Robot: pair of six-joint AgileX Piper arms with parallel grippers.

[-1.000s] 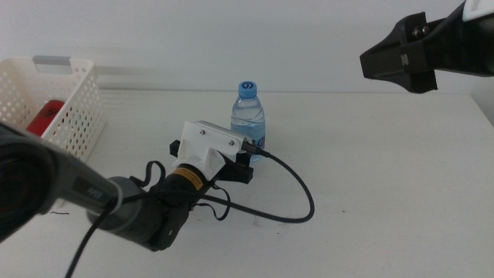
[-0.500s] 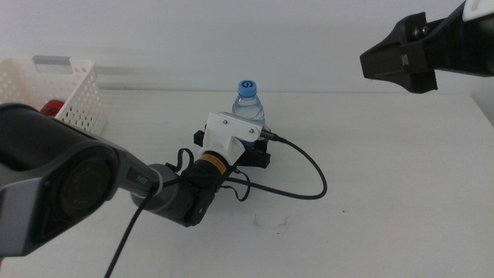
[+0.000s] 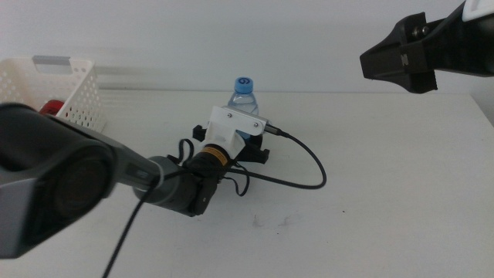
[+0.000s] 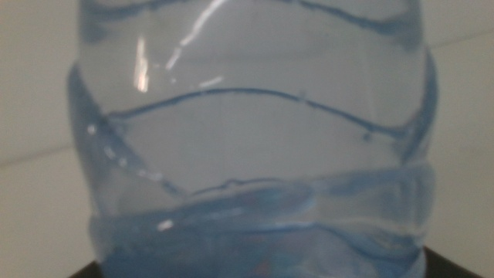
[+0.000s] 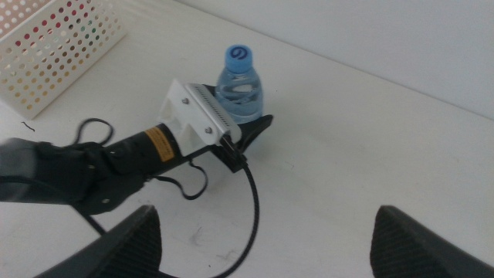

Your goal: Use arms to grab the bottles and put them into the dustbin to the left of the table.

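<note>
Next, my left gripper lets go of the clear water bottle against the red can in the white dustbin [image 3: 32, 123].
A clear water bottle [image 3: 244, 94] with a blue cap stands upright mid-table. My left gripper [image 3: 236, 144], behind its white wrist casing [image 3: 234, 125], reaches in from the left and sits around the bottle's lower body. In the left wrist view the bottle [image 4: 255, 139] fills the picture. The right wrist view looks down on the bottle [image 5: 239, 85] and the left gripper [image 5: 244, 128] at it. My right gripper [image 5: 266, 243] hangs open and empty high over the table's right side [image 3: 401, 55]. A red can [image 3: 51, 107] lies inside the white basket [image 3: 77, 93] at the far left.
A black cable [image 3: 309, 166] loops from the wrist casing across the white table [image 3: 386, 201] to the right of the bottle. The perforated basket [image 5: 54, 46] stands at the table's left edge. Faint scuff marks lie in front of the left arm.
The left arm has pushed forward and slightly right, bringing its gripper up around the bottle. The bottle has been nudged slightly back and left; the right arm has stayed put.
</note>
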